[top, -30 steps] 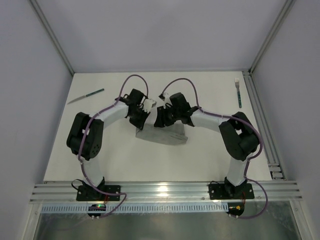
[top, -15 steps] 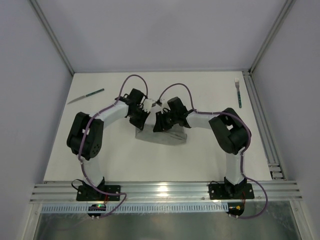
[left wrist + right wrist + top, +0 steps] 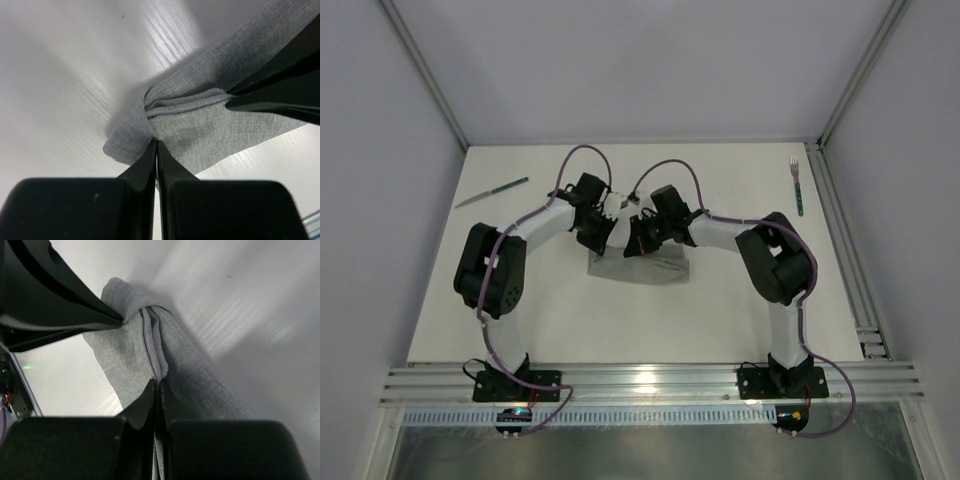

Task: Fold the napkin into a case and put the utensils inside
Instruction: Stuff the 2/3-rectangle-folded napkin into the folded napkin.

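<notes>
I have the napkin pinched in my left gripper beside the napkin's layered edge, so I will open that gripper and take the layered edge's gathered end (image 3: 149, 109) before my right gripper moves away.
The grey napkin (image 3: 640, 267) lies folded and bunched at the middle of the table, partly under both wrists. My left gripper (image 3: 156, 142) is shut, pinching the napkin (image 3: 200, 120) at a gathered fold. My right gripper (image 3: 159, 382) is shut on the napkin (image 3: 130, 357) along a layered edge, close beside the left one. The knife (image 3: 492, 191) with its teal handle rests at the far left. At the far right, near the rail, lies the fork (image 3: 797, 184). Both utensils are well away from the grippers.
An aluminium rail (image 3: 845, 250) runs along the table's right edge, and another rail (image 3: 640, 380) crosses the near edge by the arm bases. White walls close in the back and sides.
The right arm has swung left toward the left gripper, and its jaws have closed onto the napkin's fold. The napkin has shifted slightly back and left. The left gripper kept its pinch.
</notes>
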Robot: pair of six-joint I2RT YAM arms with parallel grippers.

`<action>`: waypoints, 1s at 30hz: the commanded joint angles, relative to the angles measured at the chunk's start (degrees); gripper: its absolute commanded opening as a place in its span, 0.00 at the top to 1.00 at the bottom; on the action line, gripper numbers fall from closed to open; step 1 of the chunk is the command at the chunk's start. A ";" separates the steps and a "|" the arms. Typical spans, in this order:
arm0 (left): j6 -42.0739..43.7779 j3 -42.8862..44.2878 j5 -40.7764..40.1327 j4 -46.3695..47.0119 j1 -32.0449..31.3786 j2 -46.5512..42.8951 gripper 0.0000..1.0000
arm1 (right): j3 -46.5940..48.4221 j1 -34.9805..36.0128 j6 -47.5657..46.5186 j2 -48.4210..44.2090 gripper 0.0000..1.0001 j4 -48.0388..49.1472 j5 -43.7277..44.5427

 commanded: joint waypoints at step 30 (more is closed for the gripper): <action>8.74 4.69 11.57 -2.21 2.49 -1.47 0.52 | 6.70 -0.90 5.27 6.49 0.96 2.97 -4.02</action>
